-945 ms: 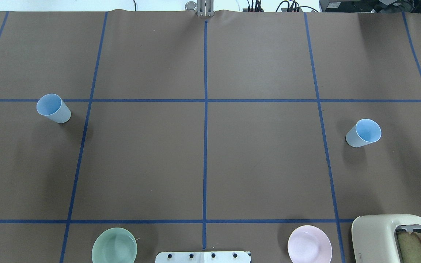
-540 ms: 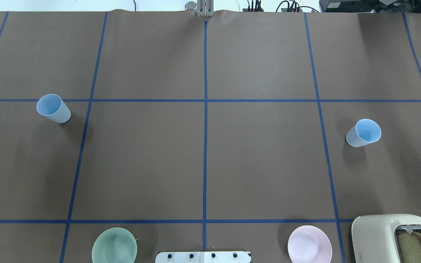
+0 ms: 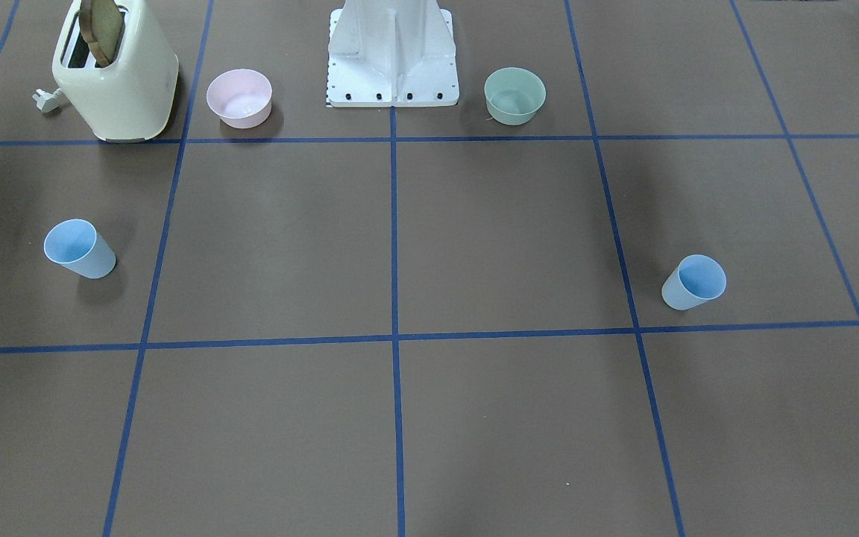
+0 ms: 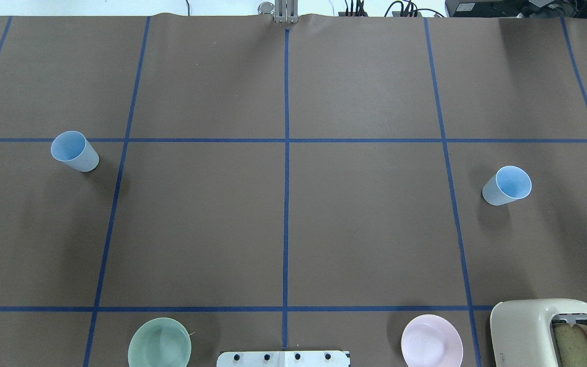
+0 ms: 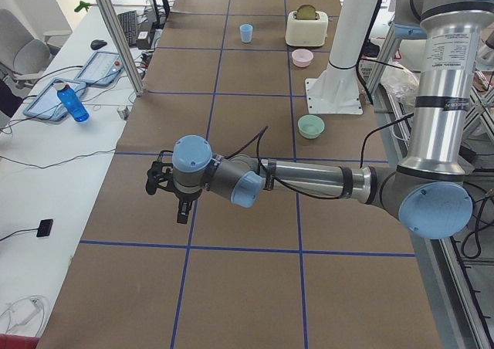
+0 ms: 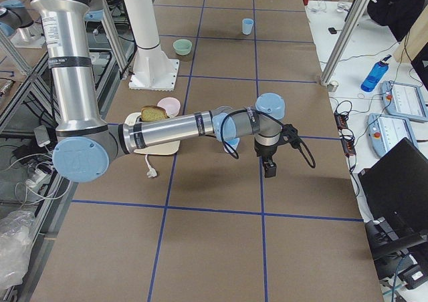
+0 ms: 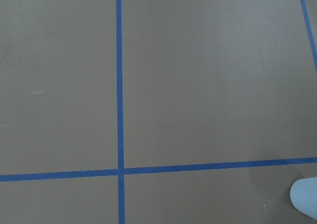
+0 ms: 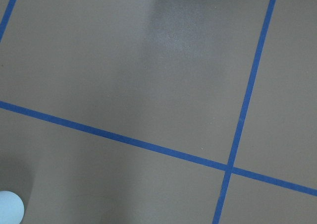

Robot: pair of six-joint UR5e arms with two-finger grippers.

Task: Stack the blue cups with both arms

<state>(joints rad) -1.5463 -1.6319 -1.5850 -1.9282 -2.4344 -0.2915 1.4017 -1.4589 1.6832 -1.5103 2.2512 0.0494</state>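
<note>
The robot's left gripper should close on the outer rim (image 3: 725, 278) of the light-blue cup farther from the toaster, on the side that faces away from the other cup.
Two light-blue cups stand upright and far apart on the brown table. The left cup (image 4: 74, 151) is on my left side (image 3: 694, 282). The right cup (image 4: 507, 185) is on my right side (image 3: 79, 248). My left gripper (image 5: 179, 208) hangs above the table beyond the left cup and shows only in the exterior left view. My right gripper (image 6: 269, 168) hangs beyond the right cup and shows in the exterior right view, small at the top of the exterior left view, and as a dark tip at the right edge of the overhead view. I cannot tell whether either is open or shut. A cup's edge shows in the left wrist view (image 7: 304, 196) and in the right wrist view (image 8: 10, 207).
A cream toaster (image 4: 548, 331) holding bread stands at the near right. A pink bowl (image 4: 431, 341) and a mint-green bowl (image 4: 159, 342) flank the white mounting base (image 3: 392, 52). Operators' desks with bottles and devices line the far table edge.
The cups have not moved. The dark tip of my right gripper at the right edge of the overhead view shows slightly more now.
</note>
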